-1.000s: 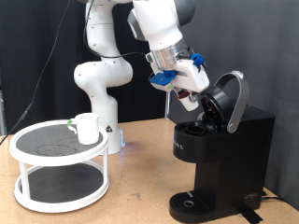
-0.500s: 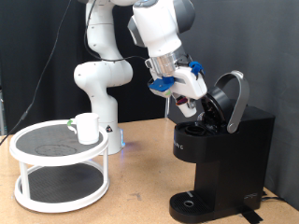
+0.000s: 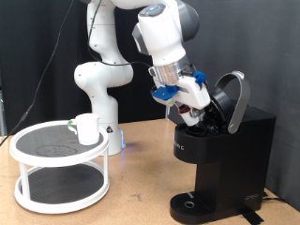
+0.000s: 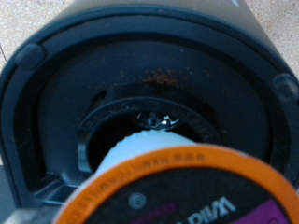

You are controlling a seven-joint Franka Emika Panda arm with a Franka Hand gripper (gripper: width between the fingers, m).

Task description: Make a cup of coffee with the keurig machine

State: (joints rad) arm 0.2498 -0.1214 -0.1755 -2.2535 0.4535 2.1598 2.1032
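Note:
The coffee pod, hanging just over the open brew chamber, will be let go by my gripper in the round pod chamber [image 3: 195, 127] [image 4: 148, 142] under the open lid of the keurig machine.
The black keurig machine [image 3: 230, 159] stands at the exterior view's right with its lid [image 3: 233, 97] hinged open. My gripper [image 3: 194, 112] hangs just over the open brew chamber, shut on a coffee pod. In the wrist view the pod [image 4: 187, 187] shows an orange rim and a dark printed top, close above the empty round pod chamber [image 4: 154, 117]. The white cup [image 3: 87, 128] stands on the round white stand [image 3: 56, 150] at the exterior view's left, far from the gripper.
A bit of green shows on the cup on the stand. The arm's white base [image 3: 98, 89] stands behind, between the stand and the machine. The machine's round drip base [image 3: 192, 204] is bare. A wooden table [image 3: 141, 202] carries everything.
My gripper has moved down with the pod, closer to the machine's open chamber. The cup and the stand have not moved.

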